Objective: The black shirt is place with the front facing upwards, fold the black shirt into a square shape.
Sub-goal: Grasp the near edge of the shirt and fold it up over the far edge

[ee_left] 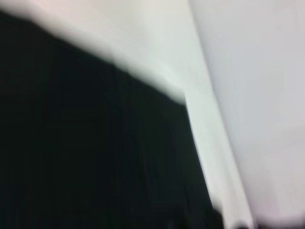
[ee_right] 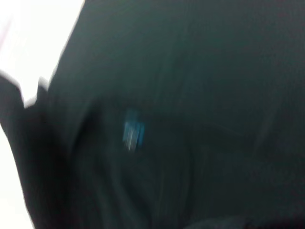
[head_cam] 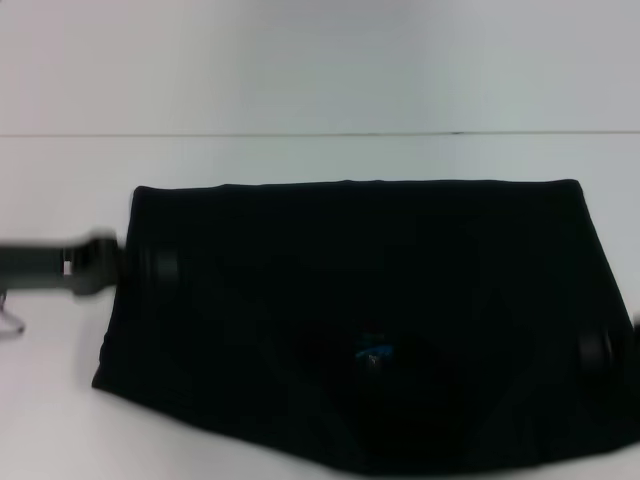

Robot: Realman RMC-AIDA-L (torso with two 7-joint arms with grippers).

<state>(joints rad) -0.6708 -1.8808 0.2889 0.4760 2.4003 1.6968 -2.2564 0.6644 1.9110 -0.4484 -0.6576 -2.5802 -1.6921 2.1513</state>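
Note:
Next, I let go of the black shirt's cloth with my left gripper on the white table (head_cam: 167,160) (ee_left: 202,112) just behind the far corner of the shirt on the gripper's side.
The black shirt (head_cam: 360,300), its front part held up off the white table (head_cam: 320,155) by both grippers, shows as a wide dark band with a straight far edge. Its small blue neck label (head_cam: 375,350) shows near the front middle, and also in the right wrist view (ee_right: 133,132). No cream letters show. My left gripper (head_cam: 155,266) reaches in from the left and sits at the shirt's left edge. My right gripper (head_cam: 597,352) sits at the shirt's right edge near the front. The left wrist view shows black cloth (ee_left: 86,152) against the table.
The table's far edge (head_cam: 320,133) runs across the back with a pale wall behind it. Bare white table lies behind the shirt and to its left. A thin cable loop (head_cam: 12,322) hangs below my left arm.

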